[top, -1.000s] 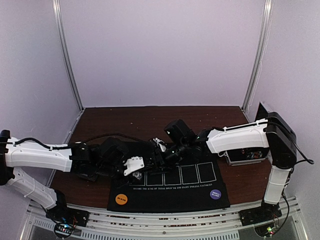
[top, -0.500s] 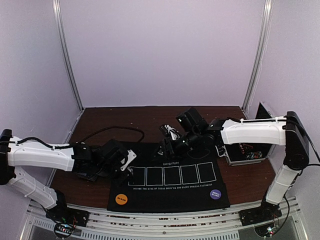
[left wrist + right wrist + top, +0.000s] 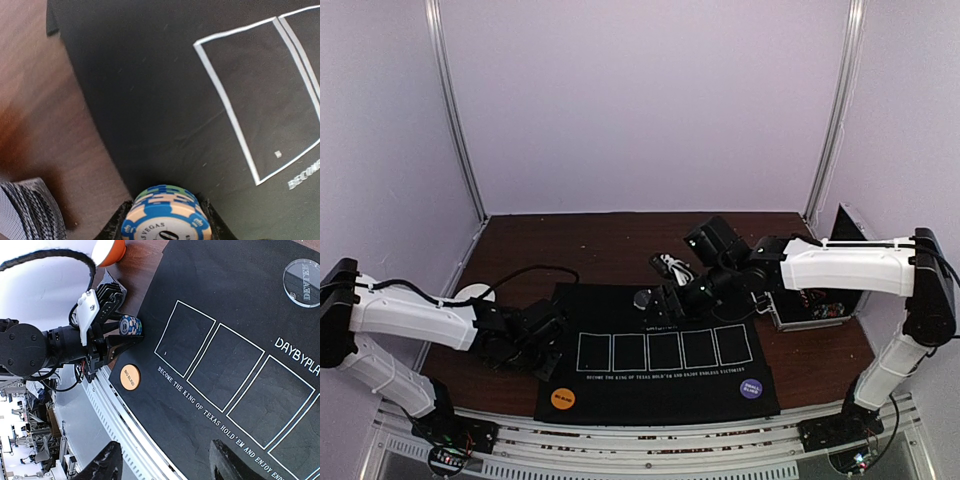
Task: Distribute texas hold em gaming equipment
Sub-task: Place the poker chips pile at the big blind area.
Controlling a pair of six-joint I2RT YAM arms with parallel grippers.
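Observation:
My left gripper is holding the chip stack just over the black mat's edge. It will let go of it on the black mat (image 3: 559, 366) (image 3: 187, 205), between the mat's edge and the nearest card outline.
A small striped blue, cream and green chip stack (image 3: 165, 210) sits between the jaws of my left gripper (image 3: 165, 222), which is shut on it just over the left edge of the black mat (image 3: 165, 100). The right wrist view shows the same chip stack (image 3: 130, 325) in the left gripper (image 3: 117, 335). An orange blind disc (image 3: 562, 398) and a purple blind disc (image 3: 751, 388) lie on the mat's near corners. A clear dealer disc (image 3: 642, 298) lies near its far edge. My right gripper (image 3: 667, 305) hangs open above the mat's far part, its fingers (image 3: 107, 465) empty.
The mat (image 3: 660, 395) carries five white card outlines (image 3: 663, 350). A silver metal case (image 3: 810, 310) stands at the right. A black cable (image 3: 525, 272) loops over the brown table (image 3: 600, 240) behind the left arm. A white round object (image 3: 472, 294) lies at the left.
My left arm has pulled back from the mat's middle to its left edge, still holding the chip stack. My right arm has drawn back toward the right and far side.

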